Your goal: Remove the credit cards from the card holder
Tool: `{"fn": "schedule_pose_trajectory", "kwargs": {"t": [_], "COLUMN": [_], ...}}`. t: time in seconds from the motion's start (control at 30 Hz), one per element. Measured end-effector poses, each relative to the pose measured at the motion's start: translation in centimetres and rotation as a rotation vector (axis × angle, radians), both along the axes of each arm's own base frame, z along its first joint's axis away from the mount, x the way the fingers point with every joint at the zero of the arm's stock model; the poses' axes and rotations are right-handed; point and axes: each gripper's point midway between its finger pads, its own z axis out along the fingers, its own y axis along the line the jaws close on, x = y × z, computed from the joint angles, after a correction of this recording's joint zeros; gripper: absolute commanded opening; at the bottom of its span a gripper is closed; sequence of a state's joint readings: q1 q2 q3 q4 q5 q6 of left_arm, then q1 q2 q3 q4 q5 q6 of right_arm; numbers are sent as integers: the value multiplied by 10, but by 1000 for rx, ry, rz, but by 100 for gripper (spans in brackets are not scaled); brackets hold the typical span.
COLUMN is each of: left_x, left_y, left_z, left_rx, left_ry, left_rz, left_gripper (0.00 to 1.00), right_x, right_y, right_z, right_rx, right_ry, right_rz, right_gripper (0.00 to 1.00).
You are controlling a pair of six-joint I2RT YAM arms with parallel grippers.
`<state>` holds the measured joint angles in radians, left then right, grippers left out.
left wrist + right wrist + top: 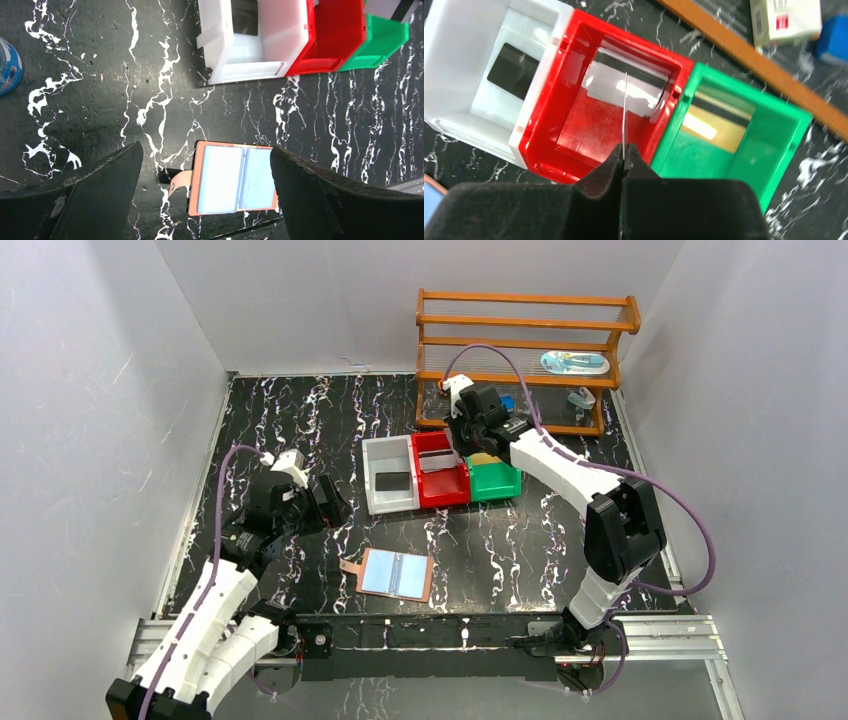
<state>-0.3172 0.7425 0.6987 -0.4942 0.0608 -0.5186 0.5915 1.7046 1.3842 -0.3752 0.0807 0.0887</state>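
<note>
My right gripper is going to let go of the thin credit card on top of the pale card inside the red bin (436, 459) (625, 84).
The card holder (397, 575) (235, 180) lies open flat near the table's front edge, blue lining up and strap tab to the left. My left gripper (322, 502) (205, 148) hovers above it, open and holding nothing. Over the red bin (440, 485) (589, 135) my right gripper (462, 445) (624, 151) is shut on a thin pale credit card (624, 110) seen edge-on. Another pale card (624, 87) leans inside the red bin. A dark card (393, 481) (514, 71) lies in the white bin (388, 502), and a gold card (711, 125) in the green bin (497, 483).
A wooden rack (525, 328) with small items stands at the back right, just behind the three bins. A blue round object (7, 65) shows at the left edge of the left wrist view. White walls close in the table.
</note>
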Motion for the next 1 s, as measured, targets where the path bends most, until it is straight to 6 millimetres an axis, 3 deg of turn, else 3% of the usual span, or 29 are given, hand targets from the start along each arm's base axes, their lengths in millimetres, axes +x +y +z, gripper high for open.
{"fn": "schedule_pose_trajectory", "kwargs": {"t": [0.13,0.37,0.5,0.67,1.0], "left_x": [1,0,0,0,0], "left_y": [3,10,11,11,11], "left_z": [-9,-5,-3,-4,-9], "left_rx": [23,39,39,41,48], "left_ry": [30,6,-2,0,23], "left_rz": [12,40,44,45,43], "left_gripper": [98,98,98,98,98], "right_x": [8,-2,0,2,8], "right_y": [13,32,32,25,30], "right_z": [5,-1,-3,-36,-70], "right_rx": [-39,-175,-268,-398,-528], "right_ry": [-112,-257,-321,-299,-303], "right_rz": [170,500,617,738,821], "right_gripper": [4,4,3,4,5]}}
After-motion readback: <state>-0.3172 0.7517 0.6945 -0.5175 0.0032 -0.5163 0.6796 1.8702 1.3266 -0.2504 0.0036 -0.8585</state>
